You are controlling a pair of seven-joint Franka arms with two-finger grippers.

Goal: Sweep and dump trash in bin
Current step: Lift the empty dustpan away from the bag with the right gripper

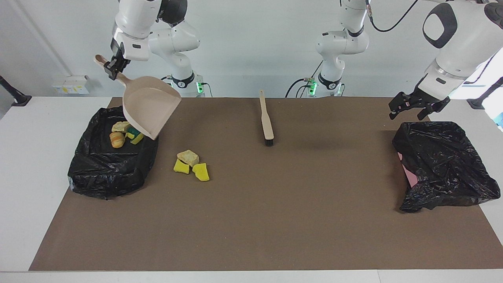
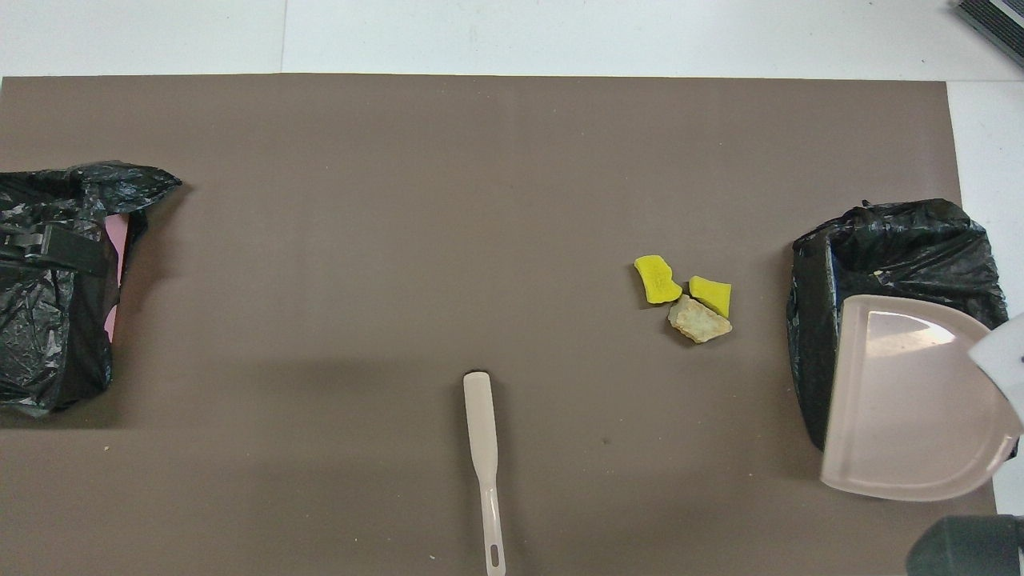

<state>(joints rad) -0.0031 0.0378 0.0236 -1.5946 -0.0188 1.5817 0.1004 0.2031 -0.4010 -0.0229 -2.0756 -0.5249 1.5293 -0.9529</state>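
Observation:
I'll set the beige dustpan on the bare brown mat straight (image 2: pixel 485 218) beyond the brush's wide end, using my right gripper. The dustpan is tilted over the black-bagged bin now.
My right gripper (image 1: pixel 112 69) is shut on the handle of a beige dustpan (image 1: pixel 148 105). It holds the pan tilted, lip down, over the black-bagged bin (image 1: pixel 98 177) at the right arm's end. Several trash pieces (image 1: pixel 122 135) lie inside that bin. The overhead view shows the pan (image 2: pixel 912 400) over the bin (image 2: pixel 896 240). Three trash pieces (image 1: pixel 191 165), two yellow and one tan, lie on the brown mat beside the bin; the overhead view shows them too (image 2: pixel 684 292). The brush (image 1: pixel 267 122) lies flat on the mat near the robots, mid-table (image 2: pixel 484 456).
A second black-bagged bin (image 1: pixel 444 165) with pink showing at its side stands at the left arm's end (image 2: pixel 40 336). My left gripper (image 1: pixel 408 114) waits open and empty above this bin's edge. The brown mat (image 1: pixel 275 220) covers most of the white table.

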